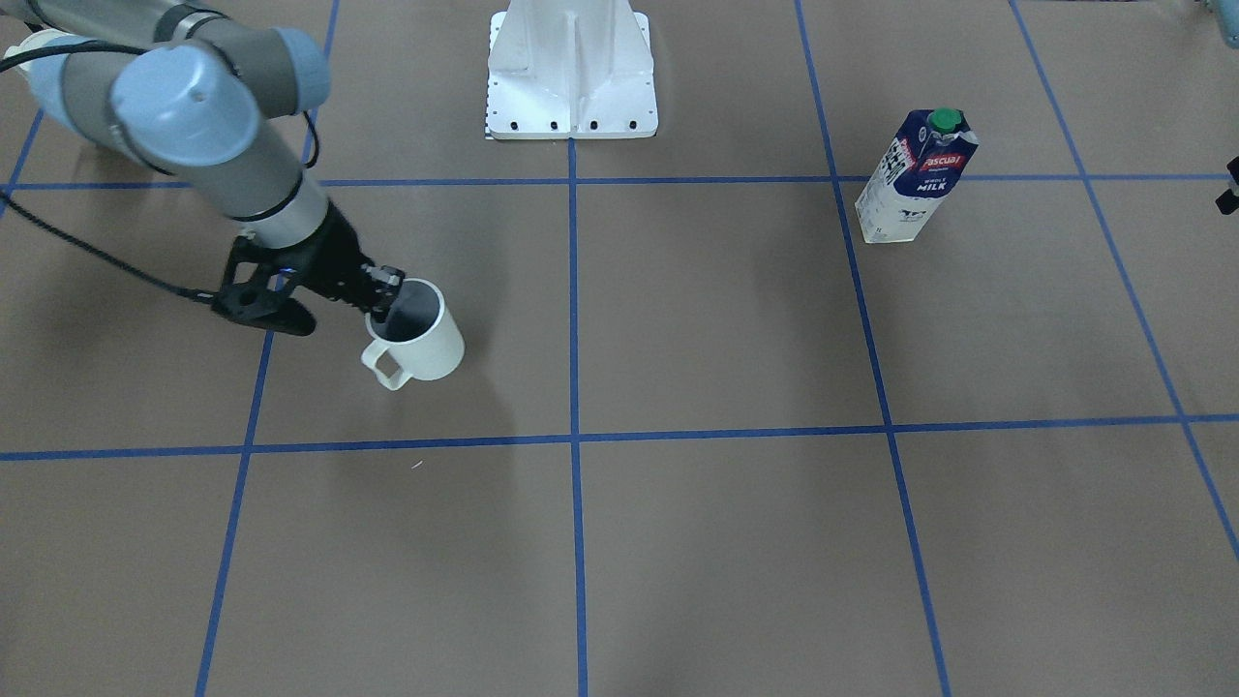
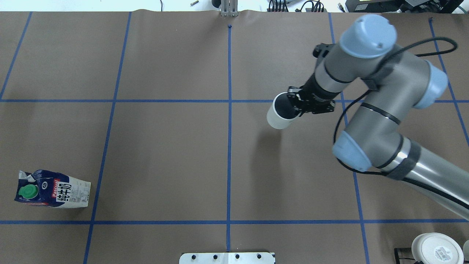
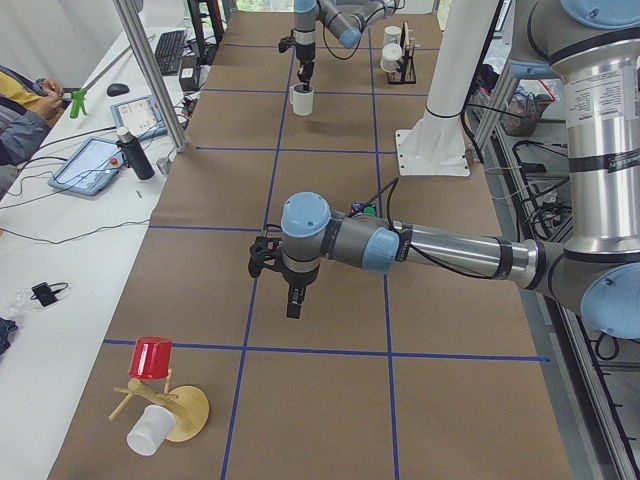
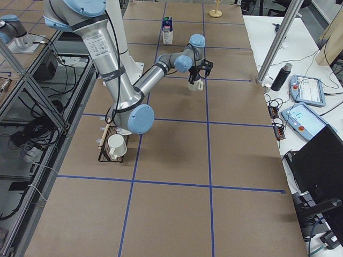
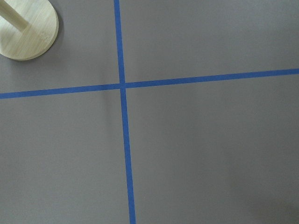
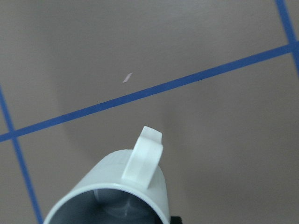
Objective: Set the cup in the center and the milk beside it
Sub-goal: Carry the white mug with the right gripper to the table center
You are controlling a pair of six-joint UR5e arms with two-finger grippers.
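Observation:
The robot's right gripper needs to release the white cup on the central blue tape line (image 1: 578, 371) (image 6: 30, 186), near where it crosses another blue line, on the side toward the base plate.
The plain white cup (image 1: 423, 341) hangs tilted just above the brown surface, handle toward the operators' side. My right gripper (image 1: 384, 290) is shut on its rim, one finger inside. In the overhead view the cup (image 2: 279, 116) is right of the central blue tape line (image 2: 229, 146). The right wrist view shows the cup (image 6: 122, 196) with its handle up. The milk carton (image 1: 915, 176) stands upright far on my left side, also seen from overhead (image 2: 51, 189). My left gripper (image 3: 292, 303) shows in the exterior left view, above the table; I cannot tell whether it is open.
The white robot base plate (image 1: 571, 68) sits at the table's near middle. A rack with white mugs (image 4: 112, 147) stands at my right. A wooden stand with a red cup (image 3: 152, 358) stands at the far left end; its base shows in the left wrist view (image 5: 25, 30).

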